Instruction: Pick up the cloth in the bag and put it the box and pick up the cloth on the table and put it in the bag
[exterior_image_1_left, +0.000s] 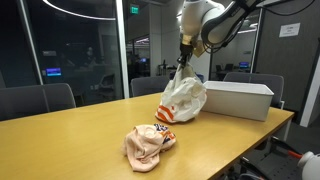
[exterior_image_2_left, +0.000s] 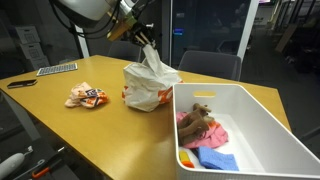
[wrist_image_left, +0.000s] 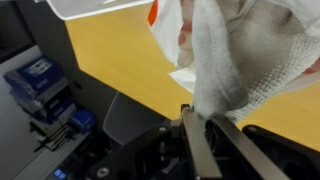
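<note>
The white woven cloth is to go beside the bag. Next, my gripper releases it in the middle of the long white box (exterior_image_1_left: 237, 86) beside the bag.
My gripper (wrist_image_left: 200, 112) is shut on a white woven cloth (wrist_image_left: 250, 50). The cloth hangs from the jaws above the crinkled white bag (wrist_image_left: 172, 35) with orange print. In both exterior views the gripper (exterior_image_1_left: 183, 62) (exterior_image_2_left: 146, 44) holds the cloth (exterior_image_2_left: 152, 58) just over the bag (exterior_image_1_left: 185, 98) (exterior_image_2_left: 148, 88), its lower end at the bag's mouth. The bag stands on the light wood table (exterior_image_1_left: 70, 140) (exterior_image_2_left: 60, 125). A peach and orange cloth (exterior_image_1_left: 148, 143) (exterior_image_2_left: 85, 96) lies crumpled on the table. The long white box (exterior_image_1_left: 238, 98) (exterior_image_2_left: 262, 120) sits beside the bag.
Inside the box lie pink and blue cloths (exterior_image_2_left: 205, 140). A keyboard (exterior_image_2_left: 57, 69) and a dark flat object (exterior_image_2_left: 20, 83) rest at the table's far end. Office chairs (exterior_image_1_left: 35, 100) (exterior_image_2_left: 210, 65) stand around the table, with glass walls behind.
</note>
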